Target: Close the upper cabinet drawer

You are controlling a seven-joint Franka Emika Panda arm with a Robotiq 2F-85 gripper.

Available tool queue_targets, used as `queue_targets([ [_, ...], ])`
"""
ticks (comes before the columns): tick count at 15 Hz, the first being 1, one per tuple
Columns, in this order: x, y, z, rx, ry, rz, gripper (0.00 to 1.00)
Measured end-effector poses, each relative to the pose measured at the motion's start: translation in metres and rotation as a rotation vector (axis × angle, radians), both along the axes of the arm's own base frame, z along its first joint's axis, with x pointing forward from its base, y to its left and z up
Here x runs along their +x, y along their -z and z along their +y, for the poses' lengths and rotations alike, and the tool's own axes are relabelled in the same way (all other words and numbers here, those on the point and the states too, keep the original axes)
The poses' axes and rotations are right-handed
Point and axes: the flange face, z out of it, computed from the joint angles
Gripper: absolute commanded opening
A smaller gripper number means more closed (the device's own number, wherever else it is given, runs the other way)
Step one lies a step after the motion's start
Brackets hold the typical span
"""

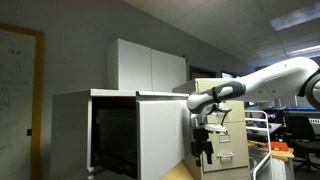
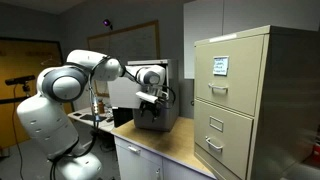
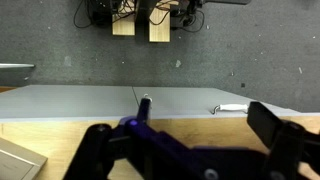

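Next, my gripper moves to the grey box's open door (image 1: 188,118), close to its side edge, and closes there so that it can push the door shut.
The grey box's open door is a big white flat panel on the grey box. It stands out from the box, and the dark interior (image 1: 112,135) shows beside it. My gripper (image 1: 203,148) hangs just past the panel's right edge, in front of the beige filing cabinet. It also shows in an exterior view (image 2: 152,98), close to the grey box. In the wrist view the gripper (image 3: 185,150) has its two dark fingers spread wide with nothing between them, above a wooden surface (image 3: 90,135) and a grey drawer front (image 3: 90,100).
A beige filing cabinet (image 1: 228,125) with metal handles shows in both exterior views (image 2: 250,100). A white two-door cupboard (image 1: 148,65) shows above the grey box. A white drawer handle is on the grey drawer front. Desks with equipment (image 1: 285,135) stand behind the arm.
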Motion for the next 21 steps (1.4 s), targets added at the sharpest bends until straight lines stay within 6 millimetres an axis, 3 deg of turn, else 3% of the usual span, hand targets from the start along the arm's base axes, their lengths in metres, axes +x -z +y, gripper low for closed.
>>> queue_targets([
  [16,0.000,0.000,0.000,-0.001,0.000,0.001,1.00],
  [20,-0.005,-0.017,0.006,-0.005,-0.013,-0.034,0.99],
  [21,-0.008,-0.025,0.009,-0.007,-0.019,-0.052,0.86],
])
